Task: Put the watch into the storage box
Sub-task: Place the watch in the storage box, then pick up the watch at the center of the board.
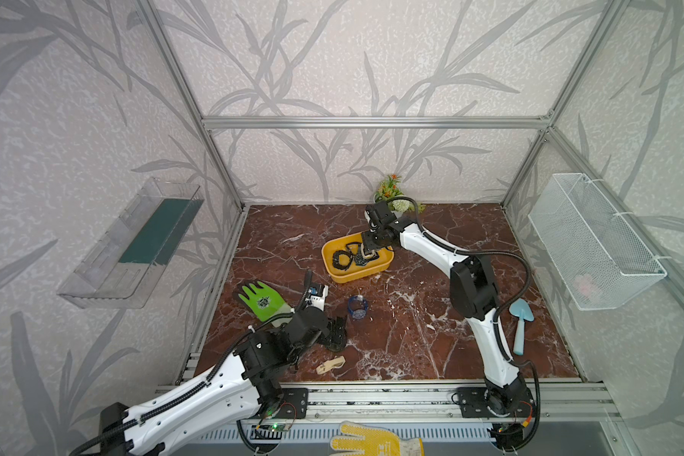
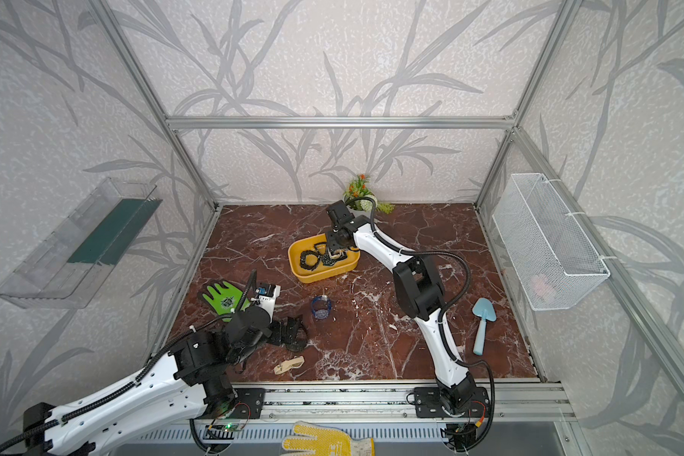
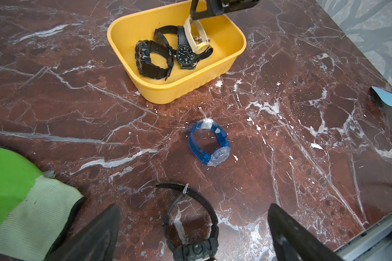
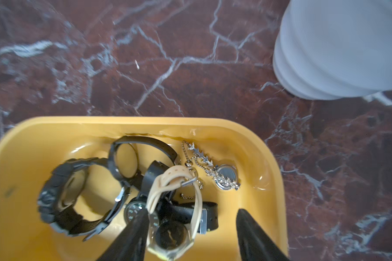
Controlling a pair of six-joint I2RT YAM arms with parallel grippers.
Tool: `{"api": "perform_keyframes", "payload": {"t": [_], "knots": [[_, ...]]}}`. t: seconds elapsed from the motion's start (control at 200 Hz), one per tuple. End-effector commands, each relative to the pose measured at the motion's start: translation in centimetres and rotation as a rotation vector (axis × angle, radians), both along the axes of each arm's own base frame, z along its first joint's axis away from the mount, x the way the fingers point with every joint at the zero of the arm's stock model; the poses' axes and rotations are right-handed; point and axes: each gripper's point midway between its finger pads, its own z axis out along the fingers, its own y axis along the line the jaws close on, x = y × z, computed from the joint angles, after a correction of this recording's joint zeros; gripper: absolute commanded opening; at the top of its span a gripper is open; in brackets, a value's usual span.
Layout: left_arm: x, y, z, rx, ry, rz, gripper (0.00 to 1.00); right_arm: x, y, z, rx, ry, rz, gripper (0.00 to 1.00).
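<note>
The robot's left gripper will pass over the nearer black watch and close on the blue watch's strap [image 1: 349,306] [image 3: 194,145], on its side facing the green glove.
The yellow storage box [image 1: 334,273] [image 2: 301,272] [image 3: 190,89] [image 4: 32,126] sits mid-table with several watches inside. My right gripper [image 1: 368,252] [image 4: 192,211] hangs over the box, jaws apart. A cream-strapped watch [image 3: 194,37] [image 4: 175,179] stands between them on the pile, touching one finger [image 4: 134,232]. My left gripper [image 1: 336,331] [image 3: 195,205] is open just above a black watch [image 3: 195,249] lying on the table. A blue translucent watch [image 1: 358,308] [image 3: 209,144] lies between that black watch and the box.
A green glove [image 1: 261,300] lies beside my left gripper, a beige strap [image 1: 330,364] near the front edge, a blue trowel [image 1: 521,319] at the right. A potted plant [image 1: 391,189] stands behind the box. A wire basket [image 1: 593,241] and a clear tray [image 1: 131,244] hang on the side walls.
</note>
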Motion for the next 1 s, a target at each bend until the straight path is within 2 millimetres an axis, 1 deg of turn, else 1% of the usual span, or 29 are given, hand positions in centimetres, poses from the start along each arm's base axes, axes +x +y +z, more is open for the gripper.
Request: {"api": "perform_keyframes", "payload": {"t": [0.0, 0.035, 0.06, 0.09, 0.13, 0.155, 0.175, 0.185, 0.195, 0.225, 0.235, 0.26, 0.27, 0.315, 0.32, 0.325, 0.35, 0.365, 0.375, 0.385, 0.4, 0.52, 0.585, 0.7, 0.76, 0.81, 0.855, 0.93, 0.995], "knots": [[0.7, 0.4, 1.2, -0.012, -0.036, 0.055, 0.99, -0.6, 0.0, 7.8, 0.118, -0.145, 0.013, 0.7], [0.9, 0.5, 1.2, -0.01, -0.039, 0.064, 0.99, -1.2, -0.3, 8.4, 0.133, -0.158, 0.016, 0.73], [1.0, 0.5, 1.3, -0.009, -0.043, 0.071, 0.99, -1.6, -0.6, 9.2, 0.152, -0.173, 0.017, 0.74], [1.1, 0.6, 1.3, -0.01, -0.044, 0.078, 0.99, -2.4, -0.8, 9.6, 0.165, -0.18, 0.021, 0.76], [1.1, 0.1, 1.3, -0.009, -0.043, 0.06, 0.99, -3.3, -1.3, 10.2, 0.181, -0.194, 0.022, 0.79], [1.1, -0.1, 1.4, -0.01, -0.042, 0.05, 0.99, -4.0, -1.6, 9.9, 0.18, -0.193, 0.022, 0.8], [1.2, -0.3, 1.3, -0.006, -0.039, 0.043, 0.98, -4.6, -1.9, 10.3, 0.184, -0.204, 0.021, 0.81], [1.2, -0.4, 1.4, -0.005, -0.038, 0.042, 0.98, -4.9, -2.0, 10.1, 0.183, -0.203, 0.022, 0.82], [1.2, -0.4, 1.3, 0.001, -0.035, 0.042, 0.98, -5.1, -2.1, 10.5, 0.187, -0.213, 0.022, 0.82], [1.3, -0.6, 1.1, 0.013, -0.026, 0.042, 0.98, -6.1, -2.6, 10.0, 0.182, -0.212, 0.024, 0.85], [1.4, -0.6, 1.1, 0.016, -0.023, 0.042, 0.98, -6.4, -2.8, 10.4, 0.187, -0.222, 0.024, 0.85], [1.6, -0.5, 1.0, 0.021, -0.017, 0.063, 0.97, -7.2, -3.0, 9.7, 0.18, -0.219, 0.03, 0.87], [1.6, -0.5, 0.9, 0.021, -0.01, 0.073, 0.97, -7.7, -3.2, 10.3, 0.187, -0.233, 0.033, 0.88], [1.8, -0.6, 0.7, 0.029, 0.001, 0.085, 0.97, -9.3, -3.7, 10.2, 0.189, -0.249, 0.042, 0.9], [1.9, -0.6, 0.8, 0.028, 0.0, 0.085, 0.97, -9.3, -3.7, 10.7, 0.196, -0.259, 0.044, 0.91], [1.9, -0.7, 0.7, 0.03, 0.001, 0.085, 0.97, -9.6, -3.9, 10.1, 0.19, -0.251, 0.043, 0.92], [2.0, -0.9, 0.6, 0.035, 0.003, 0.081, 0.97, -10.5, -4.1, 10.2, 0.194, -0.259, 0.048, 0.95], [2.0, -1.0, 0.6, 0.039, 0.004, 0.078, 0.96, -11.0, -4.4, 9.5, 0.189, -0.249, 0.048, 0.96], [2.1, -1.0, 0.6, 0.041, 0.004, 0.077, 0.96, -11.4, -4.6, 9.9, 0.197, -0.256, 0.048, 0.96], [2.1, -1.1, 0.6, 0.043, 0.004, 0.077, 0.96, -11.7, -4.6, 9.5, 0.195, -0.251, 0.05, 0.96], [2.2, -1.1, 0.5, 0.047, 0.004, 0.078, 0.96, -12.3, -4.8, 9.7, 0.203, -0.254, 0.051, 0.97], [2.7, -1.3, 0.2, 0.069, 0.017, 0.083, 0.92, -16.7, -6.3, 7.7, 0.197, -0.219, 0.058, 0.97], [2.8, -1.6, -0.4, 0.052, 0.061, 0.079, 0.86, -18.8, -6.8, 6.5, 0.206, -0.192, 0.065, 0.97], [3.5, -1.8, -2.3, -0.036, 0.207, 0.097, 0.74, -22.2, -7.1, 5.6, 0.187, -0.184, 0.089, 0.97], [4.0, -1.8, -2.6, -0.054, 0.238, 0.109, 0.72, -23.6, -7.0, 5.3, 0.176, -0.199, 0.102, 0.97], [4.4, -1.9, -2.5, -0.056, 0.238, 0.104, 0.71, -24.6, -6.8, 4.9, 0.175, -0.199, 0.111, 0.97], [4.6, -2.2, -2.3, -0.056, 0.239, 0.098, 0.67, -25.3, -6.6, 4.5, 0.177, -0.195, 0.118, 0.98], [4.9, -2.9, -2.3, -0.062, 0.258, 0.078, 0.65, -26.2, -6.4, 3.7, 0.172, -0.181, 0.122, 0.98], [5.0, -3.4, -2.9, -0.053, 0.292, 0.067, 0.64, -27.0, -5.9, 3.6, 0.173, -0.191, 0.146, 0.98]]}}
